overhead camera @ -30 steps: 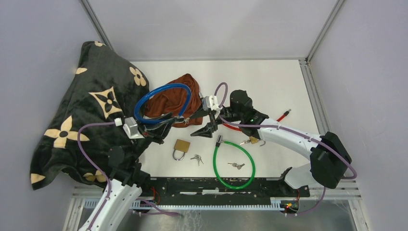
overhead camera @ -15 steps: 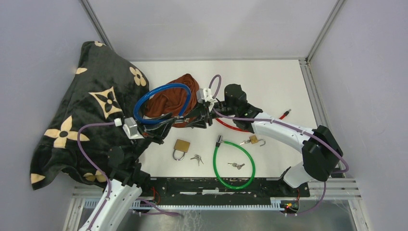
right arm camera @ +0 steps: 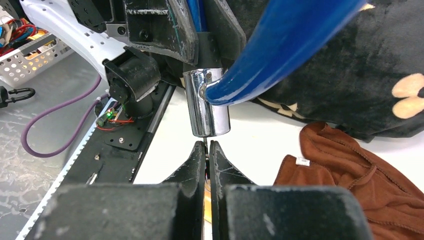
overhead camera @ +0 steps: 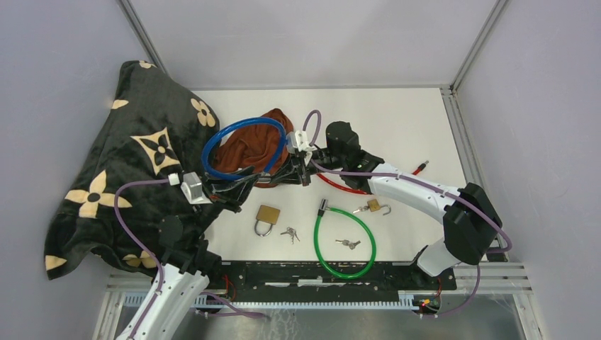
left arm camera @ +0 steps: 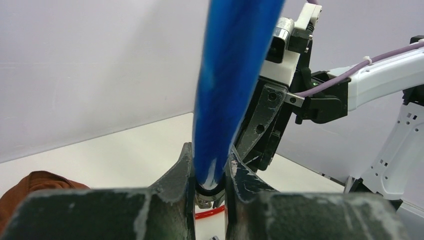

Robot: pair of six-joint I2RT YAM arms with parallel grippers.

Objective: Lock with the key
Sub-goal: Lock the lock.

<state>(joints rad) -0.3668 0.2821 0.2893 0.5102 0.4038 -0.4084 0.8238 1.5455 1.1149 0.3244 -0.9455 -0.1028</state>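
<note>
The robot's left gripper will release the blue cable lock on the table (overhead camera: 244, 201) between the patterned blanket and the brass padlock.
A blue cable lock (overhead camera: 241, 125) is held up above the table, its loop over a brown cloth. My left gripper (left arm camera: 209, 170) is shut on the blue cable (left arm camera: 235, 75) just above its black collar, and shows in the top view as left gripper (overhead camera: 249, 178). The cable's chrome lock barrel (right arm camera: 206, 112) points at my right gripper (right arm camera: 206, 147). That gripper is shut on the thin key (right arm camera: 205, 143), which sticks out of the barrel's end. From above, the right gripper (overhead camera: 285, 173) meets the left one tip to tip.
On the table lie a brass padlock (overhead camera: 267, 216), small keys (overhead camera: 289, 234), a green cable lock (overhead camera: 345, 241) with keys (overhead camera: 347, 244) inside its loop, another brass padlock (overhead camera: 374, 207) and a red cable (overhead camera: 340, 185). A brown cloth (overhead camera: 248, 149) and black patterned blanket (overhead camera: 135, 163) fill the left.
My right gripper has moved left to the lock barrel and shut on the key. The blue loop has shifted slightly right and up. The left gripper keeps its hold.
</note>
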